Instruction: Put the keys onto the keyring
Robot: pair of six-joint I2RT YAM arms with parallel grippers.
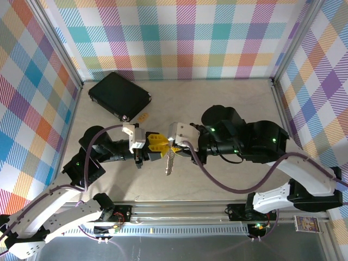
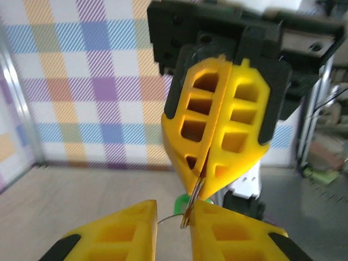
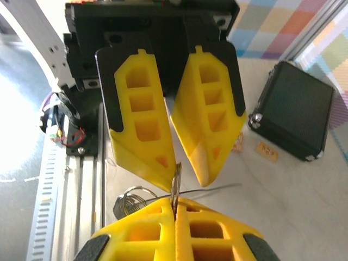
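My right gripper is shut on the keyring, so next my left gripper takes the keyring before my right gripper opens and then grasps the green part [image 2: 181, 204] below.
The two grippers meet tip to tip above the middle of the table. My right gripper [image 3: 175, 204] is shut on the edge of the thin metal keyring [image 3: 175, 176], which stands upright out of its yellow fingers. My left gripper [image 2: 173, 209] is open, its fingers a small gap apart. The keyring [image 2: 194, 198] rests against the right one of those fingers. Silver keys [image 1: 169, 163] hang below the two grippers. In the top view the left gripper [image 1: 156, 143] faces the right gripper [image 1: 175, 147]. A green part [image 2: 182, 204] shows behind the ring.
A black case [image 1: 119, 95] lies at the back left of the table, with a small orange tag [image 1: 143, 116] beside it. An aluminium rail [image 1: 179, 209] runs along the near edge. Checked walls close in the left, back and right sides.
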